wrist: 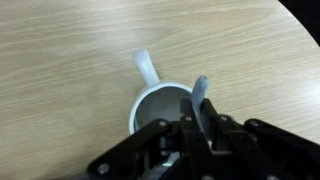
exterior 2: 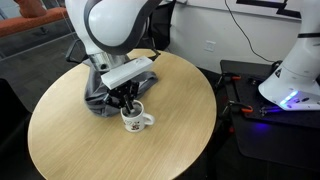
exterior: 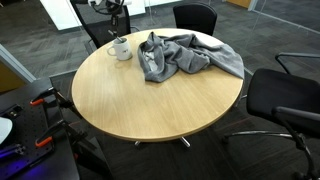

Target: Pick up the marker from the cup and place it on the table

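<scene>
The robot's gripper will release the marker on the bare wood (exterior: 121, 69) (wrist: 72, 138) just in front of the white cup, close to the grey cloth.
The white cup (wrist: 160, 105) stands on the table (wrist: 70, 50), seen from above in the wrist view with its handle pointing away. My gripper (wrist: 197, 118) is directly over the cup's rim and is shut on the marker (wrist: 200, 88), whose greyish end sticks out past the fingers. In both exterior views the gripper (exterior 2: 125, 98) hangs just above the cup (exterior 2: 135, 120) near the table's edge (exterior: 150, 100). In an exterior view the cup (exterior: 122, 48) is small and the marker can only just be made out.
A crumpled grey cloth (exterior: 185, 55) lies on the table beside the cup and also shows behind the arm (exterior 2: 97, 100). Black office chairs (exterior: 285, 100) stand around the table. The white base of my arm stands off to one side.
</scene>
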